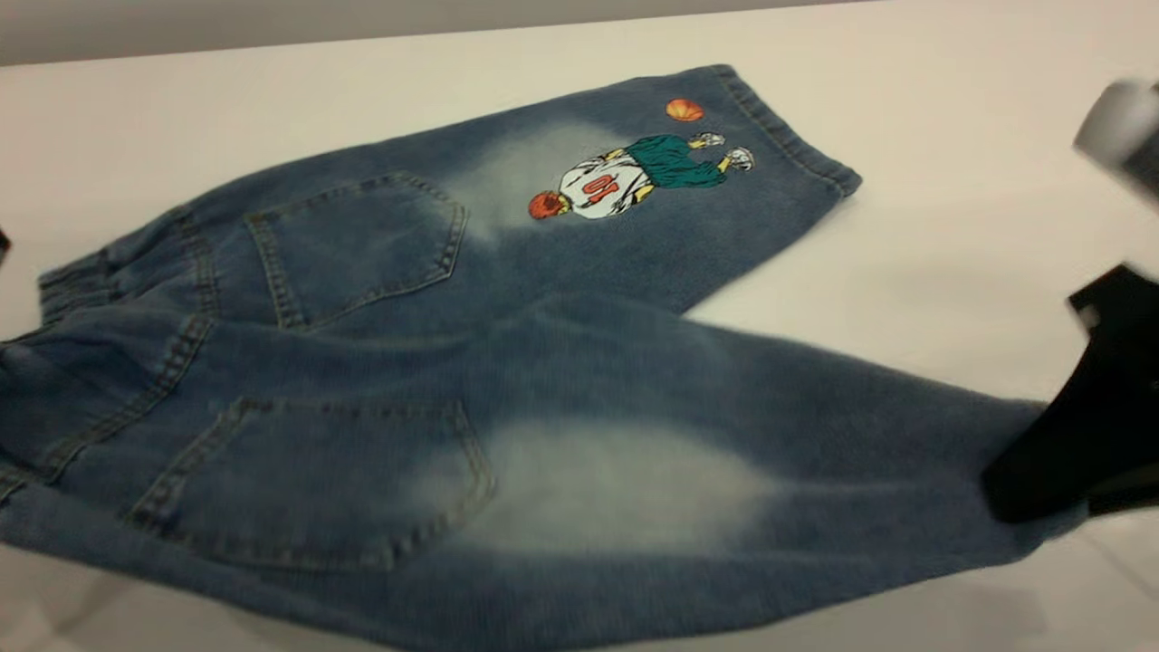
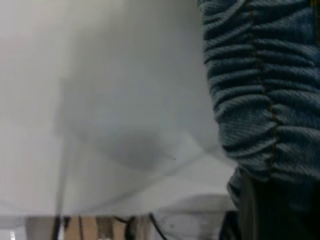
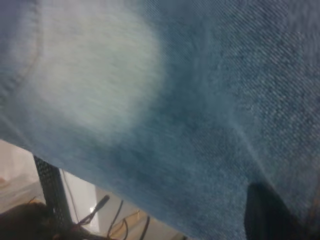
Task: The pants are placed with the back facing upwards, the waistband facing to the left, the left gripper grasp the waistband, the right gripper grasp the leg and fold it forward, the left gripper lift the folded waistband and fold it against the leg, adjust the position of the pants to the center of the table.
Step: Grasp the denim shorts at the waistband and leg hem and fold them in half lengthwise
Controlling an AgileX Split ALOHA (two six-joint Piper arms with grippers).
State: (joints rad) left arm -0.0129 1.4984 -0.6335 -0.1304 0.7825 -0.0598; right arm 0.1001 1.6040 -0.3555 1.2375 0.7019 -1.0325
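Next, my left gripper lets go of the near waistband end over the far end of the waistband, so that the near half of the shorts will lie on top of the far half.
The blue denim pants [image 1: 380, 380] lie back up on the table [image 1: 951, 226], with two patch pockets showing. The gathered waistband [image 1: 72, 290] is at the left. The far leg carries the basketball-player print [image 1: 634, 177]. The near leg [image 1: 634, 480] has a large pale fade, and my right gripper [image 1: 1023, 489] is shut on its end. Its near edge is held up above the table. In the right wrist view the faded leg [image 3: 100, 75] fills the picture around one dark finger [image 3: 262, 215]. In the left wrist view my left gripper [image 2: 260, 215] is shut on the ruffled waistband [image 2: 260, 85].
White table surface stretches behind and to the right of the pants. Part of the right arm [image 1: 1123, 136] shows at the right edge. Cables and a dark stand [image 3: 50, 195] are seen below the lifted denim in the right wrist view.
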